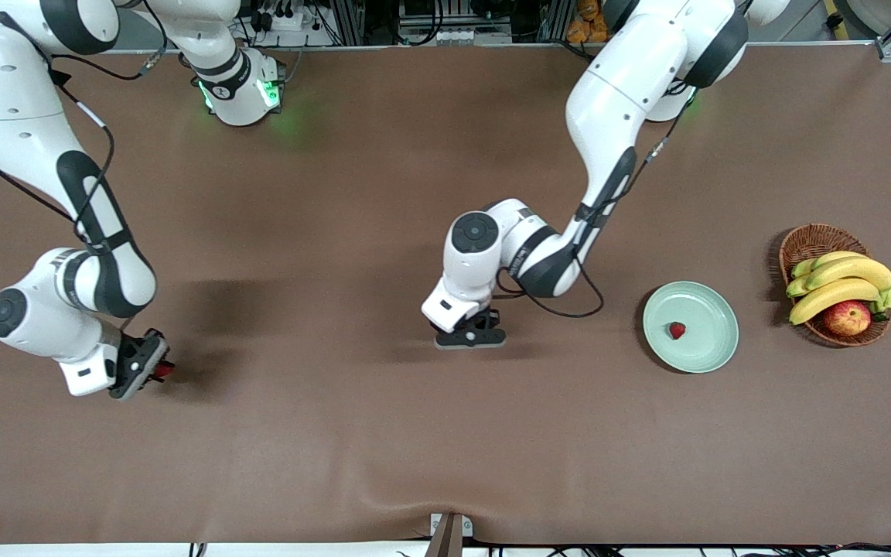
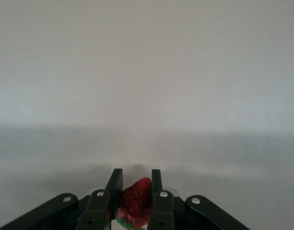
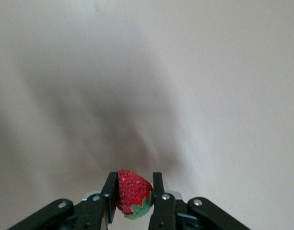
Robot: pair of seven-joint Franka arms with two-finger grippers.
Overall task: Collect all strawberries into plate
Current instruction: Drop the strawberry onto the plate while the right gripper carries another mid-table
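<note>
I should let go of the strawberry in my left gripper, now low over the table's middle, in the plate [image 1: 681, 301], between the lying strawberry and the plate's rim that faces my arm bases.
One strawberry [image 1: 677, 330] lies in the pale mint-green plate [image 1: 716, 305] toward the left arm's end of the table. My left gripper [image 1: 470, 334] is low over the middle of the table, shut on a second strawberry [image 2: 136, 197]; that berry is hidden in the front view. The left gripper [image 2: 135, 175] pinches it between both fingers. My right gripper [image 1: 144, 365] is low over the table toward the right arm's end, shut on a third strawberry [image 1: 164, 371]. In the right wrist view the gripper [image 3: 135, 177] holds this berry [image 3: 132, 192], green cap down.
A brown wicker basket [image 1: 809, 241] with bananas [image 1: 840, 282] and a red-yellow apple [image 1: 848, 317] stands beside the plate, nearer the table's end. A clamp [image 1: 449, 534] sits at the table's front edge.
</note>
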